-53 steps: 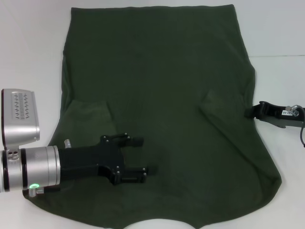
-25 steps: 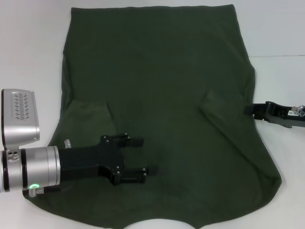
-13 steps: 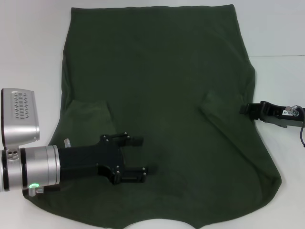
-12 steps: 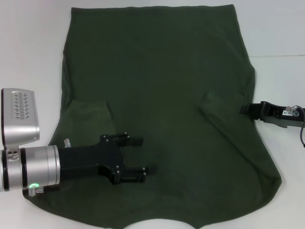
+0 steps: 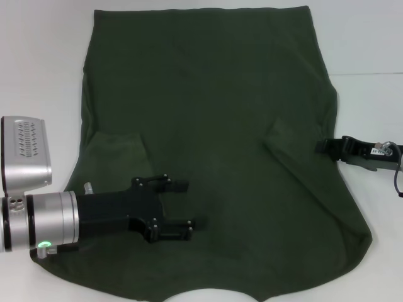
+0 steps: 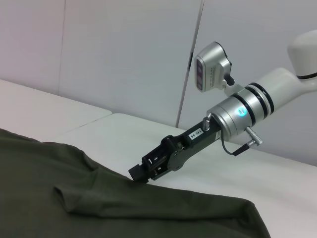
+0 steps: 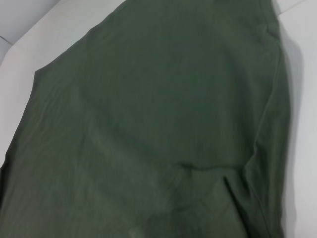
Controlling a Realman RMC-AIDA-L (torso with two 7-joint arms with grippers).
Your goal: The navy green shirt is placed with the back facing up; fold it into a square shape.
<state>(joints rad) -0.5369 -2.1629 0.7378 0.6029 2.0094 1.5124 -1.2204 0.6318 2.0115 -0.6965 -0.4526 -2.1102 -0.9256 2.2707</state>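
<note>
The sleeve by my right gripper lies narrow and slanted along the side of the shirt. Next, I take it near the cuff point(image 5: 280, 141) and spread it toward the middle.
The navy green shirt point(image 5: 220, 113) lies flat, plain back up, on the white table, with both sleeves folded inward onto the body. It also shows in the left wrist view point(image 6: 99, 208) and fills the right wrist view point(image 7: 148, 124). My left gripper point(image 5: 191, 206) is open and empty over the shirt's near left part, its fingers pointing right. My right gripper point(image 5: 322, 146) sits low at the shirt's right edge beside the folded right sleeve. Its tip meets the cloth's edge in the left wrist view point(image 6: 137, 173).
The white table point(image 5: 38, 63) shows bare to the left and right of the shirt. A seam in the tabletop runs on the right side point(image 5: 371, 74). Pale wall panels point(image 6: 124, 59) stand behind the table.
My right gripper drew back a little to the right, then came left again to the shirt's right edge. The left arm and the shirt have not moved.
</note>
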